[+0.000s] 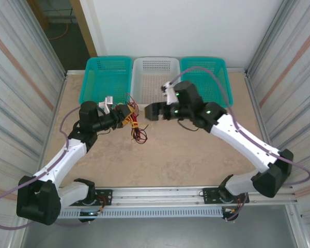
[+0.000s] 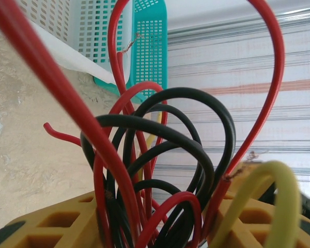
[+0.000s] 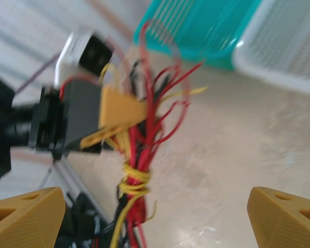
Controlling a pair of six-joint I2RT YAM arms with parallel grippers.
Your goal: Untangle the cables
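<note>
The yellow wire's coils bind the hanging cables below my left gripper. My right gripper should close around the lowest coil (image 3: 134, 190) before it pulls the cables apart.
The cables (image 1: 137, 127) are a tangled bunch of thin red, black and pale yellow wires held above the table left of centre. My left gripper (image 1: 125, 114) is shut on the upper part of the bunch, and loops of the cables (image 2: 160, 129) rise from between its yellow fingers (image 2: 51, 222). A yellow wire is wound round the hanging cables (image 3: 137, 173) below the left gripper (image 3: 119, 111). My right gripper (image 1: 150, 111) stands just right of the bunch. In its blurred wrist view the right gripper (image 3: 156, 201) is open wide, nothing gripped.
Three baskets stand in a row at the back: teal (image 1: 106, 77), white (image 1: 155, 77) and teal (image 1: 204, 72). Metal walls close both sides. Bare tabletop (image 1: 165, 155) lies in front of the grippers.
</note>
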